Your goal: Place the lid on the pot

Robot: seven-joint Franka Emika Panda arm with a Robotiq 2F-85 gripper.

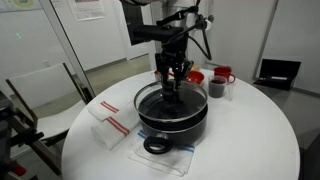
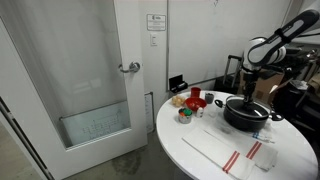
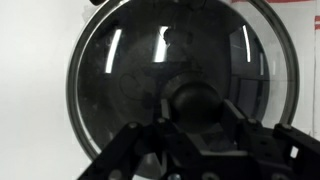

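Next, I let go of the clear glass lid with my gripper when it is flat on the rim of the large black pot [image 1: 172, 109] [image 3: 181, 86], covering the pot's opening.
The large black pot [image 1: 175, 122] stands on the round white table [image 1: 260, 140], with a loop handle [image 1: 157, 145] towards the front; it also shows in an exterior view [image 2: 248, 115]. The clear glass lid [image 3: 130, 75] with a metal rim fills the wrist view, and its dark knob [image 3: 192, 100] sits between my fingers. My gripper [image 1: 172, 84] is directly over the pot's middle and shut on the knob. The lid [image 1: 160, 98] is held tilted above the pot's rim.
A small dark cup [image 1: 216, 88], a red mug [image 1: 224, 76] and a red bowl [image 1: 196, 76] stand behind the pot. A white cloth with red stripes [image 1: 112, 126] lies beside it. A glass door [image 2: 85, 85] is near the table.
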